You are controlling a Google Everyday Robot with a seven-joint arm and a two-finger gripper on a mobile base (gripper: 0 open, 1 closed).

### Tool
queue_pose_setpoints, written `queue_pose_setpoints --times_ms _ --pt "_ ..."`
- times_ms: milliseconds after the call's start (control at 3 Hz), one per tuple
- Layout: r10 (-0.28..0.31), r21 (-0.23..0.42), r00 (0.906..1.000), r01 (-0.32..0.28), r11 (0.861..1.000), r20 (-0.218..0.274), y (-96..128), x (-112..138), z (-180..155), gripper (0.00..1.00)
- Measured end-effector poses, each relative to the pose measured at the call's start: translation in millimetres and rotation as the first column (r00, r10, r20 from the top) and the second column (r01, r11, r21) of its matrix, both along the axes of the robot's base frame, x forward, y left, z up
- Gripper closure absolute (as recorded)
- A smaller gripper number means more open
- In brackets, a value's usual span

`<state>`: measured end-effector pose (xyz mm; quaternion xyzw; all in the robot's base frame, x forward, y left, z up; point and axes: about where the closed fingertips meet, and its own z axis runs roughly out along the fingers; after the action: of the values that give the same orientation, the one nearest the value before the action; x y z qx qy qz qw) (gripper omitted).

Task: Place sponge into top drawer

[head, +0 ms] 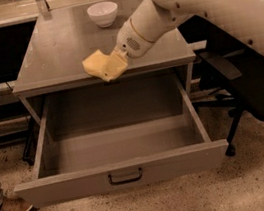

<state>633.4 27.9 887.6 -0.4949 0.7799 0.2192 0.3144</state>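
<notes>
The robot's gripper will let go of the sponge, now held at the tabletop's front edge, in the back half of the open top drawer [96, 123], straight behind the drawer's dark handle.
The pale-yellow sponge [94, 63] is held at the front edge of the grey tabletop [57, 54], just above the back of the open top drawer. My gripper [114, 66] reaches in from the upper right on the white arm and is shut on the sponge's right side; its yellowish fingers [117, 67] overlap the sponge. The top drawer [50, 190] is pulled far out below, its grey inside bare, with a dark bar handle [125, 176] centred on its front panel.
A white bowl [103, 13] stands at the back of the tabletop. A black office chair [250, 86] stands right of the drawer. A person's leg and shoe [3, 209] are at the lower left. Cables hang at the left.
</notes>
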Motion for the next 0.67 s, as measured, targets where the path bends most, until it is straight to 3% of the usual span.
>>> queue_pose_setpoints --times_ms 333,667 --pt "0.069 -0.039 0.9961 -0.071 0.997 -0.056 -5.9 -23.6 -10.6 1.0" --pt "0.069 -0.039 0.9961 -0.071 0.997 -0.056 -5.8 -23.2 -10.9 1.0"
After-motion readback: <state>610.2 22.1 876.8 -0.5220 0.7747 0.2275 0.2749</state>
